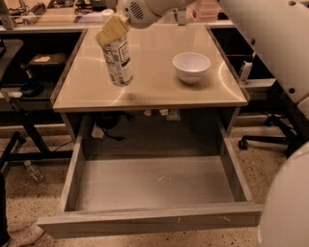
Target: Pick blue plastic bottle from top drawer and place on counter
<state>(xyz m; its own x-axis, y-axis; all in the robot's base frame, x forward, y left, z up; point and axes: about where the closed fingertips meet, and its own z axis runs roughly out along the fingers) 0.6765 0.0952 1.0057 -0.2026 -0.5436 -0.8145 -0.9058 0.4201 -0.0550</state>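
Next, my gripper lets go of the white plastic bottle near the counter's front edge [125, 90], standing apart from the white bowl.
The white plastic bottle [118, 61], with a white label and dark print, hangs upright over the left part of the beige counter [159, 87]. My gripper [112, 31] is shut on its top, with tan pads [114, 26] around the cap, which is hidden. The bottle's base is at or just above the counter surface. The top drawer [149, 219] is pulled fully open below the counter, and its grey floor shows nothing in it.
A white bowl [191, 66] sits on the right part of the counter. My white arm fills the right edge of the view. A cluttered bench [43, 14] stands behind, a small bottle [35, 172] lies on the floor at left, and a chair base [270, 140] at right.
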